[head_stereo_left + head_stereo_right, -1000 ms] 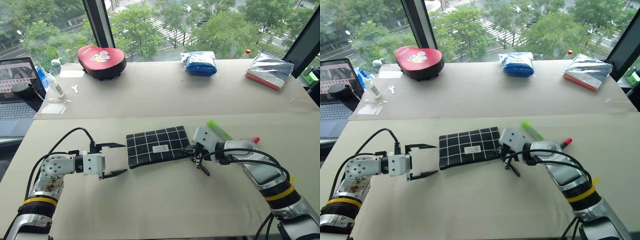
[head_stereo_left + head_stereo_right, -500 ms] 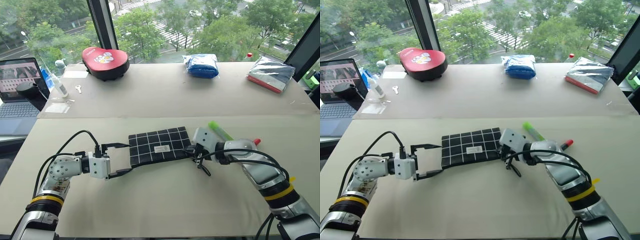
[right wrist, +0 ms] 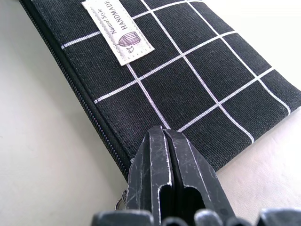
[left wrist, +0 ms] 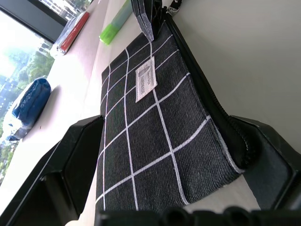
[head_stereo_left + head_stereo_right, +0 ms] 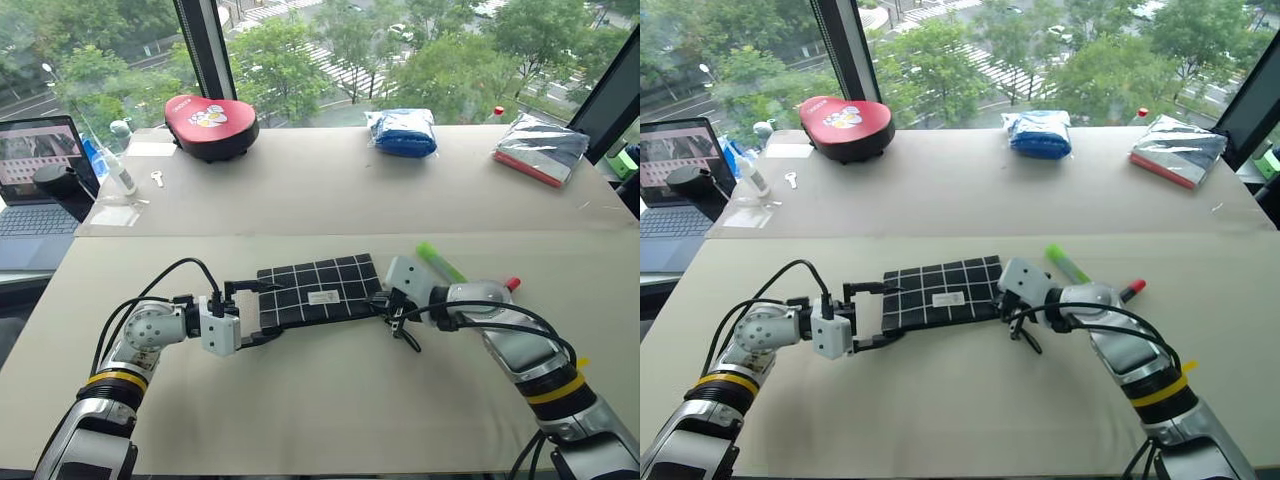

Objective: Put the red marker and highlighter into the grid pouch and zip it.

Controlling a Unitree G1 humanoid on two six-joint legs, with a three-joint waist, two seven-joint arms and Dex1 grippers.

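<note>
The robot's right gripper pinches the grid pouch's end beside the zipper, so its left gripper should clamp the other end, freeing the right gripper to take the black strap (image 4: 175, 5).
The grid pouch (image 5: 318, 292) lies flat on the near table, label up. My left gripper (image 5: 278, 311) is open, and its two fingers (image 4: 70, 160) straddle the pouch's left end, one on each long side. My right gripper (image 5: 385, 300) is shut, its tips resting at the pouch's right end beside the zipper (image 3: 89, 117). A metal ring (image 3: 121, 202) and the black strap (image 5: 405, 335) sit beside the right gripper; I cannot tell whether anything is pinched. The light-green highlighter (image 5: 438, 261) lies just behind the right gripper. The red marker's (image 5: 1132, 289) red tip peeks out behind the right forearm.
On the far table stand a red heart-shaped case (image 5: 205, 118), a blue packet (image 5: 402, 130) and a silver packet (image 5: 540, 145). A laptop (image 5: 30, 170) and a small bottle (image 5: 115, 165) sit at the far left. A seam (image 5: 300, 235) divides the two tables.
My left gripper has moved right and rolled. Its open fingers, which were short of the pouch, now sit around the pouch's left end. The right gripper and pouch have stayed put.
</note>
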